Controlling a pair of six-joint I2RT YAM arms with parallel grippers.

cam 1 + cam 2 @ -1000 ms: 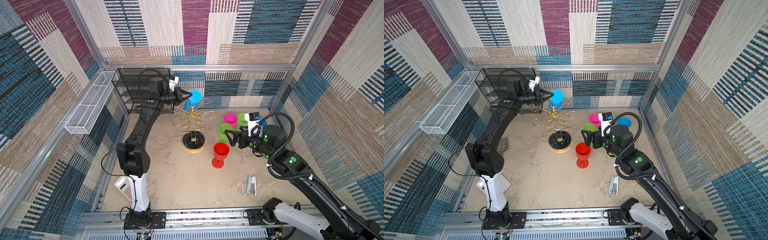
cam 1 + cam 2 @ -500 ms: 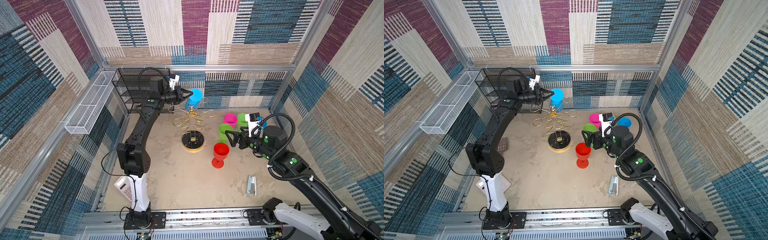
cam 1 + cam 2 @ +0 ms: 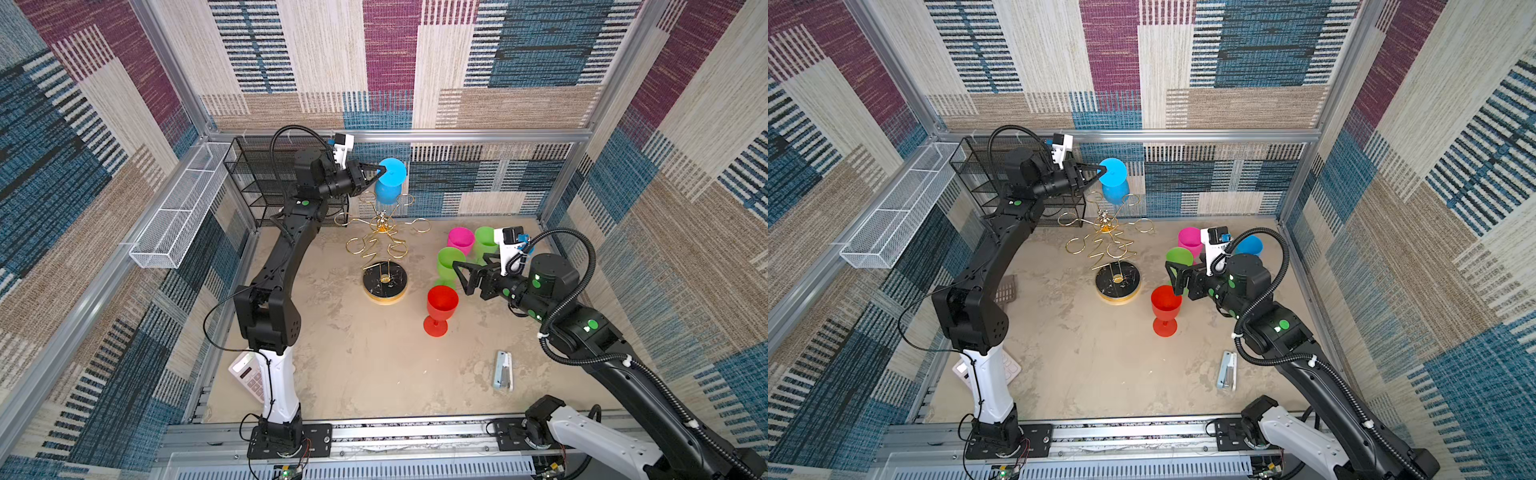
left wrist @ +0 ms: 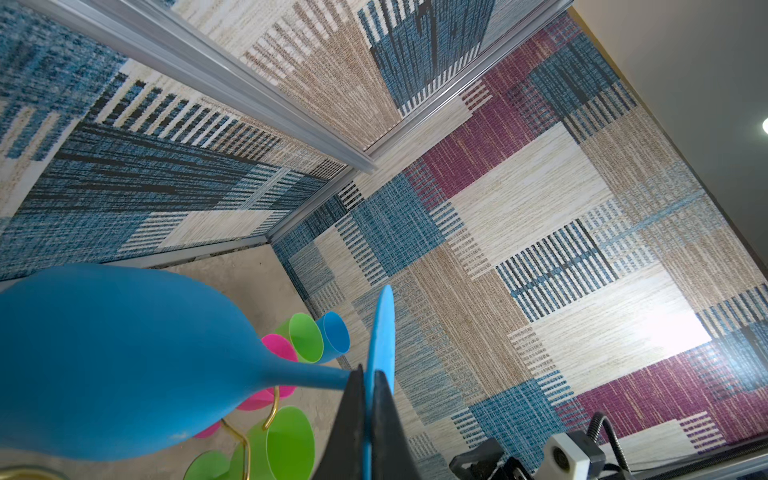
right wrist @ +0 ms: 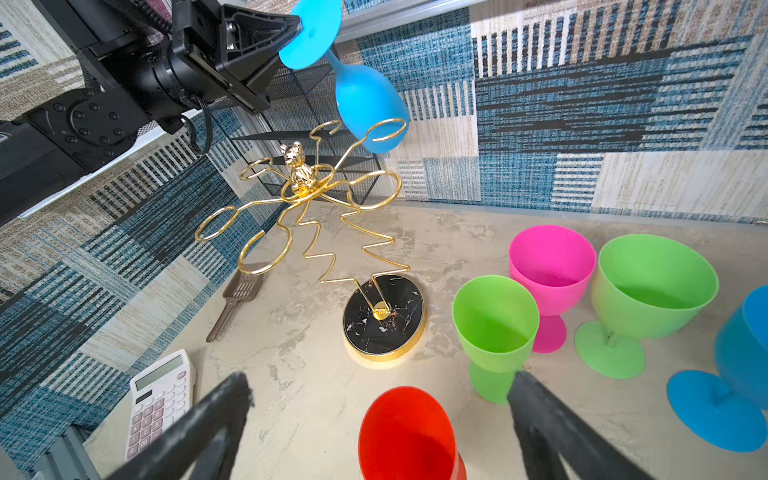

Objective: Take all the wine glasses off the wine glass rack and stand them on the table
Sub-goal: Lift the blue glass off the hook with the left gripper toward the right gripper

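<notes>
Next, my right gripper closes around the bowl of the upside-down blue wine glass (image 3: 389, 194) (image 5: 373, 110), because my left gripper holds the glass's foot.
The blue wine glass (image 3: 390, 183) (image 3: 1113, 179) hangs upside down and tilted, high above the table. My left gripper (image 3: 380, 169) (image 4: 368, 374) is shut on its flat foot. In the right wrist view its bowl (image 5: 365, 104) overlaps a top ring of the gold wine glass rack (image 5: 316, 224); whether they touch I cannot tell. The rack (image 3: 380, 239) (image 3: 1113, 249) stands mid-table on a black, gold-rimmed base. My right gripper (image 3: 463, 278) (image 5: 378, 380) is open, holding nothing, high above the table, with a red wine glass (image 3: 440, 305) (image 5: 405, 432) lower down and in front of it.
Two green glasses (image 5: 492, 320) (image 5: 652, 282), a pink one (image 5: 550, 266) and a blue one (image 5: 744, 332) stand right of the rack. A black mesh shelf (image 3: 257, 183) and white wire basket (image 3: 178, 220) line the left. A calculator (image 5: 160, 395), brown spatula (image 5: 237, 299) and metal tool (image 3: 503, 370) lie on the table.
My left gripper has lifted the blue wine glass a little higher above the rack. The right arm has stayed where it was.
</notes>
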